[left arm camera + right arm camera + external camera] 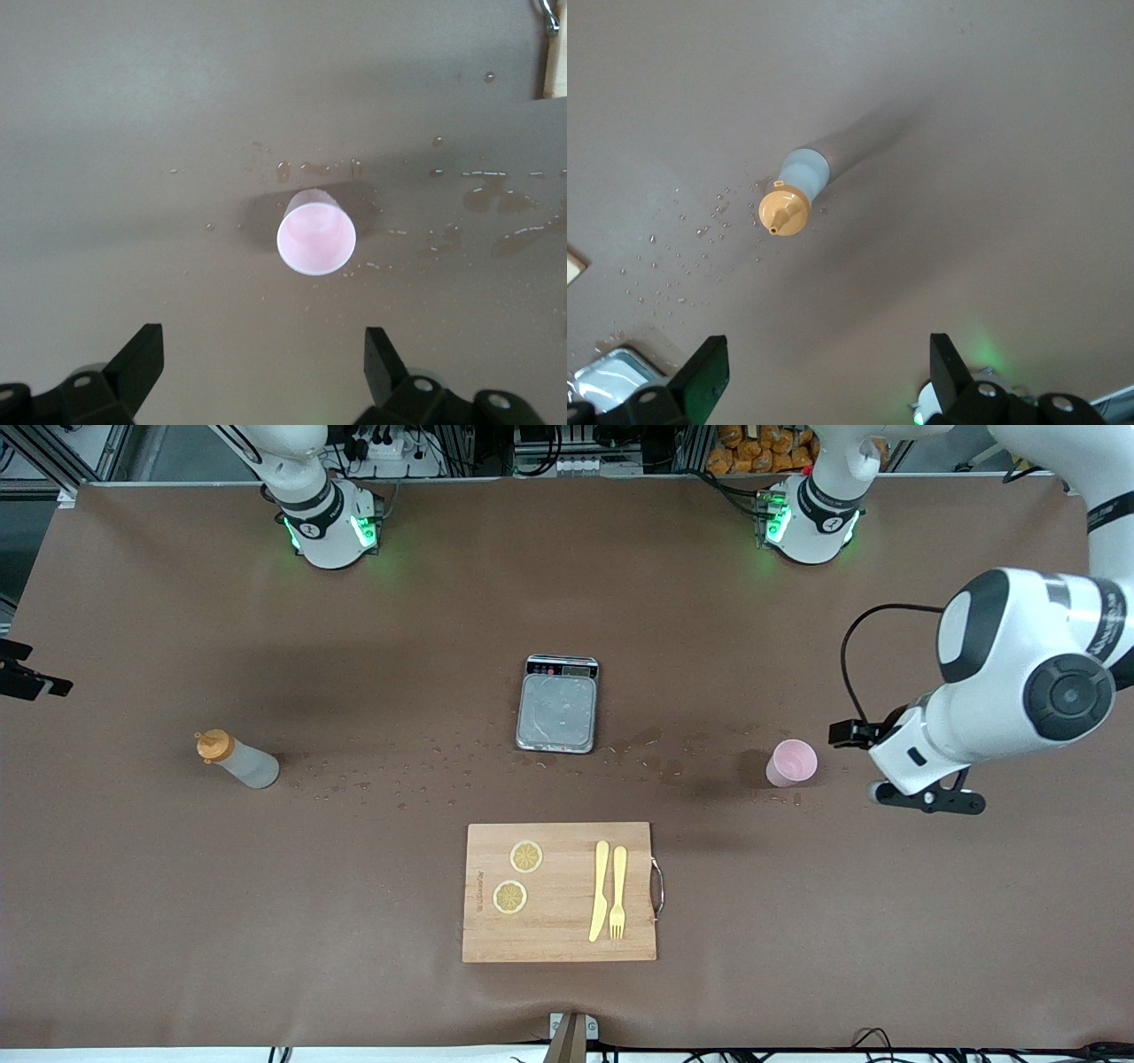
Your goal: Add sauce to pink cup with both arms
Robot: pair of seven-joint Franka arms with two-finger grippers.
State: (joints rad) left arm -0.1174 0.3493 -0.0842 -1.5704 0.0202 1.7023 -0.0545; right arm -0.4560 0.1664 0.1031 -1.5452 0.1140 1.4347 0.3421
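Observation:
My left gripper should grip the pink cup's rim [812,749] [291,265] at the side nearest the left arm, and one of the fingers will go inside the cup.
The pink cup [791,762] stands upright and empty on the brown table toward the left arm's end; it shows from above in the left wrist view [316,232]. My left gripper [928,801] hangs in the air just beside the cup, open [263,332] and holding nothing. The sauce bottle [237,760], whitish with an orange nozzle cap, stands toward the right arm's end of the table. My right gripper [827,345] is at the left edge of the front view. In its wrist view it is open and empty, well above the bottle [796,190].
A grey scale [558,708] sits mid-table. Nearer the front camera lies a wooden cutting board [558,921] with two lemon slices [518,877], a yellow knife [600,890] and a fork [618,892]. Water drops [399,766] dot the table between bottle and cup.

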